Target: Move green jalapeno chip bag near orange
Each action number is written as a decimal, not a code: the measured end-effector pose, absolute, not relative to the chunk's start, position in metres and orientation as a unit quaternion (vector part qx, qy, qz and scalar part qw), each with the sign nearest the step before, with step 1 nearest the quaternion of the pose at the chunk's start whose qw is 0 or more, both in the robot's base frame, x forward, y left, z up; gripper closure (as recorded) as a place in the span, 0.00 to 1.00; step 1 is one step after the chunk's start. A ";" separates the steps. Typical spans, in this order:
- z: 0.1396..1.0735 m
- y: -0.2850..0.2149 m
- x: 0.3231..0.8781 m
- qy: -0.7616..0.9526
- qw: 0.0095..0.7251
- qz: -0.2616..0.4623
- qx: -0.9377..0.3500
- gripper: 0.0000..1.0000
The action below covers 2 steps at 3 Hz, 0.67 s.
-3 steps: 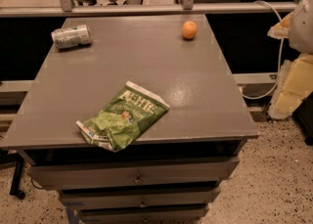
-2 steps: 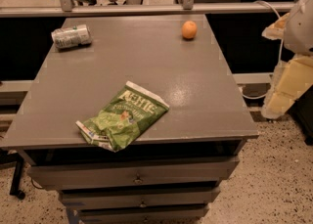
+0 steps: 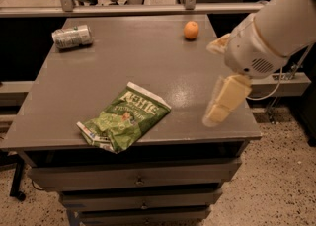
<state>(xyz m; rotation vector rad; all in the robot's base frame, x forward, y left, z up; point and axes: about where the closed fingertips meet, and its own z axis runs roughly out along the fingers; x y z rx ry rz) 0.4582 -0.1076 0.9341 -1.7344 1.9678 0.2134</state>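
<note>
Next, my gripper goes to the middle (image 3: 127, 118) of the green jalapeno chip bag, between its ends, and closes there.
The green jalapeno chip bag (image 3: 125, 117) lies crumpled on the grey table (image 3: 123, 62) near its front edge, left of centre. The orange (image 3: 191, 29) sits at the table's far right, near the back edge. My gripper (image 3: 212, 83) hangs over the table's right side on a white arm (image 3: 276, 27) that comes in from the upper right. It is open and empty, well to the right of the bag and in front of the orange. It touches neither.
A silver-grey drink can (image 3: 72, 36) lies on its side at the table's far left. Drawers (image 3: 136, 180) sit under the tabletop. A rail and chair bases stand behind the table. Speckled floor is to the right.
My arm has swung in from the right edge of the view, bringing the gripper over the table's right side. The bag, orange and can have not moved.
</note>
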 end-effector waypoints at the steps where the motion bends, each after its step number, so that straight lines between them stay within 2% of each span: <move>1: 0.917 -0.059 0.462 0.697 0.279 0.119 -0.650 0.00; 2: 0.898 -0.020 0.452 0.676 0.293 0.155 -0.658 0.00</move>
